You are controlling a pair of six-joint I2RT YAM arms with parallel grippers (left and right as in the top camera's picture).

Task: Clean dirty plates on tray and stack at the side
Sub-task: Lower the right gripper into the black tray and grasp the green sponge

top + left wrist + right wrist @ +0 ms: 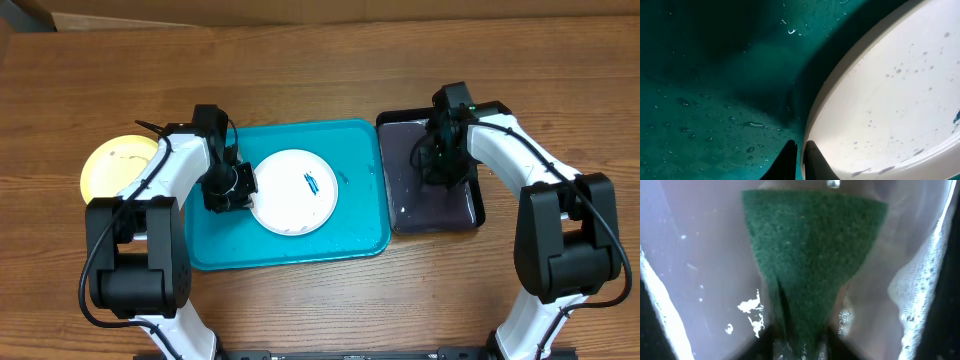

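Observation:
Green sponge overhangs my right fingers; I'll repinch nearer its middle (806,282) before wiping the white plate.
A white plate (292,192) with small blue-green smears lies on the teal tray (355,235). My left gripper (232,188) is shut on the white plate's left rim; in the left wrist view its fingers (801,160) pinch the rim (880,95) over the wet tray (705,100). A yellow plate (108,160) lies on the table left of the tray, partly under my left arm. The mint-green plate is out of view. My right gripper (440,160) is shut on a green sponge (812,260) inside the black tray (478,215), which holds soapy water.
The black tray stands right against the teal tray's right side. Foam lines its walls (917,295). Water drops cover the teal tray. Bare wooden table (320,60) lies behind and in front of both trays.

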